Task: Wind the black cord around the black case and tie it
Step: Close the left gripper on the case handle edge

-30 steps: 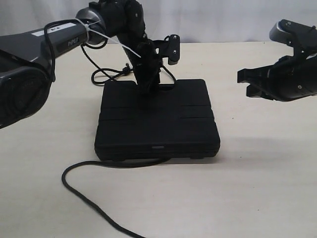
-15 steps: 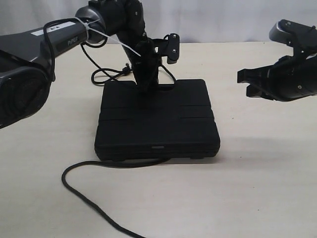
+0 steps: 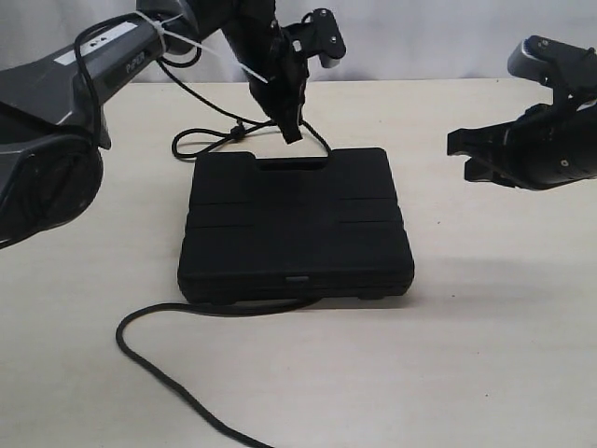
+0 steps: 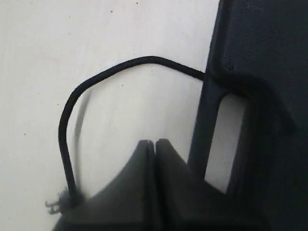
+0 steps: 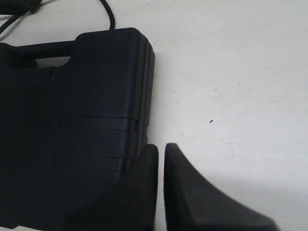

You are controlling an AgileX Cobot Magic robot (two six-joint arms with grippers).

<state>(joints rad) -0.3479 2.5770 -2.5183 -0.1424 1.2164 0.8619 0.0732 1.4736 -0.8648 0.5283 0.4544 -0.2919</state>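
Note:
The black case lies flat over the black cord. Next, my left gripper opens, takes the case's handle (image 3: 287, 163) and tilts the case up before wrapping.
The black case (image 3: 294, 224) lies flat in the middle of the table, its handle slot (image 3: 292, 164) on the far side. My left gripper (image 3: 292, 137) hangs above that far edge, shut (image 4: 155, 142), with nothing showing between its tips. The black cord (image 4: 96, 77) arcs from the case's handle side (image 4: 269, 48) round to a frayed knot beside one finger. More of the cord (image 3: 201, 140) is looped behind the case, and another stretch (image 3: 140, 359) comes out from under the front edge and trails left. My right gripper (image 3: 457, 154) hovers right of the case, its jaws (image 5: 161, 147) a thin slit apart and holding nothing.
The left arm (image 3: 56, 103) with its smooth cables and a white zip tie fills the upper left. A pale curtain runs behind the table's far edge. Bare table (image 3: 485, 355) lies right of the case (image 5: 72, 96) and in front of it.
My left gripper has lifted up and back from the case's handle slot, and closed. The right gripper, the case and the front stretch of cord have not moved.

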